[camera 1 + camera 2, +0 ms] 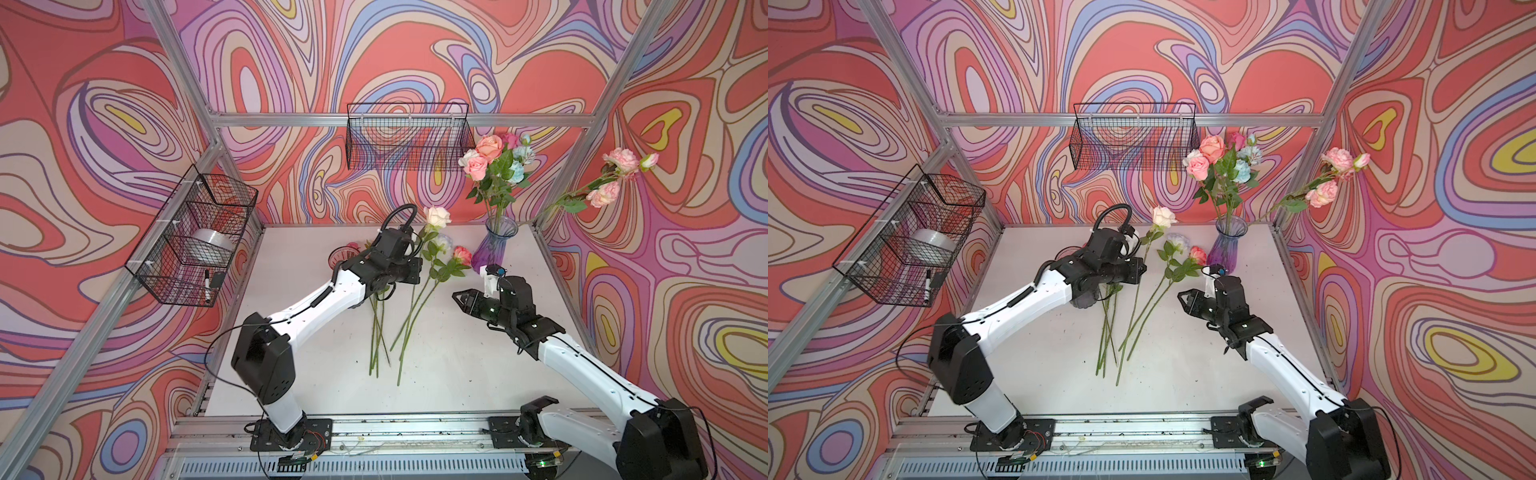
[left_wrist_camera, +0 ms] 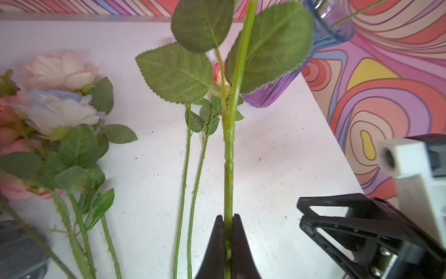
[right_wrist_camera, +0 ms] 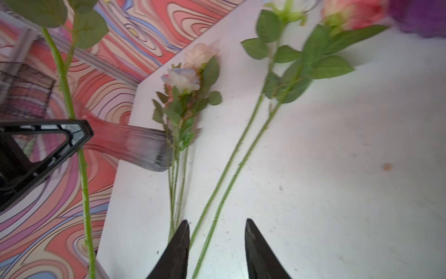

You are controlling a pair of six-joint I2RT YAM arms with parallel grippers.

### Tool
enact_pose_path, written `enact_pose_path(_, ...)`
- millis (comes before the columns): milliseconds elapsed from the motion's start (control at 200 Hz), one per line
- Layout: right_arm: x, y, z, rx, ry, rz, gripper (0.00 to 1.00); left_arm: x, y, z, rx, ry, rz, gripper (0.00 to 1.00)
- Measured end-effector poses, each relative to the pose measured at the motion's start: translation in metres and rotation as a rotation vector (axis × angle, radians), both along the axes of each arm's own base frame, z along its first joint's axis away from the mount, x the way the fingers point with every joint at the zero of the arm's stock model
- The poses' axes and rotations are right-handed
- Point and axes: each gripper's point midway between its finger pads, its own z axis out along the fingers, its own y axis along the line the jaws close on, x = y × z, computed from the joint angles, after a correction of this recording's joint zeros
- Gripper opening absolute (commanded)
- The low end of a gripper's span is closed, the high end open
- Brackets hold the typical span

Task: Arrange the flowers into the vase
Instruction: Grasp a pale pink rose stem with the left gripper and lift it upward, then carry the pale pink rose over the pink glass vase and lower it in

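Next, my left gripper releases the cream-white flower's green stem inside the reddish glass vase point(image 1: 350, 270) point(image 2: 19, 248), so that it ends up standing in the vase.
My left gripper point(image 2: 228, 217) is shut on the green stem point(image 2: 229, 157) of a cream-white flower point(image 1: 437, 216), lifted off the table and tilted toward the back. A purple-blue glass vase stands at the back right. It holds several flowers point(image 1: 494, 162), and one pink spray point(image 1: 619, 166) leans far out to the right. Several more flowers lie on the table, among them a coral one point(image 1: 462, 253) and a pale blue one point(image 2: 60, 108), with their stems point(image 3: 229, 169) toward the front. My right gripper point(image 3: 216, 223) point(image 1: 457, 297) is open and empty, hovering right of those stems.
A reddish glass vase point(image 1: 344, 254) stands upright behind the left arm. One wire basket point(image 1: 409, 137) hangs on the back rail. Another point(image 1: 195, 237) on the left rail holds a tape roll and a marker. Aluminium frame posts edge the white table point(image 1: 478, 365).
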Motion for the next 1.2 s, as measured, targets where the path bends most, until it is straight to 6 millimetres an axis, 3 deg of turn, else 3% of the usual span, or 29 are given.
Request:
enact_pose_path(175,-0.019,0.051,0.023,0.058,-0.091,0.172,0.42,-0.035,0.054,0.098,-0.103,-0.341,0.057,0.00)
enact_pose_path(391,-0.010,0.070,0.026,0.067,-0.104,0.188,0.40,-0.059,0.118,0.203,-0.110,-0.767,0.227,0.00)
enact_pose_path(536,-0.005,0.071,0.025,0.071,-0.102,0.165,0.40,-0.059,0.149,0.253,-0.051,-0.994,0.385,0.00)
enact_pose_path(666,-0.003,0.070,0.023,0.070,-0.094,0.149,0.39,-0.042,0.153,0.285,0.040,-1.117,0.480,0.00)
enact_pose_path(771,-0.002,0.068,0.023,0.064,-0.094,0.137,0.39,-0.021,0.153,0.304,0.114,-1.178,0.539,0.00)
enact_pose_path(901,0.000,0.065,0.024,0.057,-0.101,0.116,0.38,0.009,0.170,0.309,0.186,-1.202,0.627,0.00)
enact_pose_path(1061,0.000,0.062,0.023,0.045,-0.100,0.106,0.38,0.049,0.199,0.296,0.221,-1.172,0.723,0.00)
enact_pose_path(1197,0.000,0.061,0.020,0.032,-0.095,0.103,0.38,0.066,0.204,0.277,0.214,-1.129,0.735,0.00)
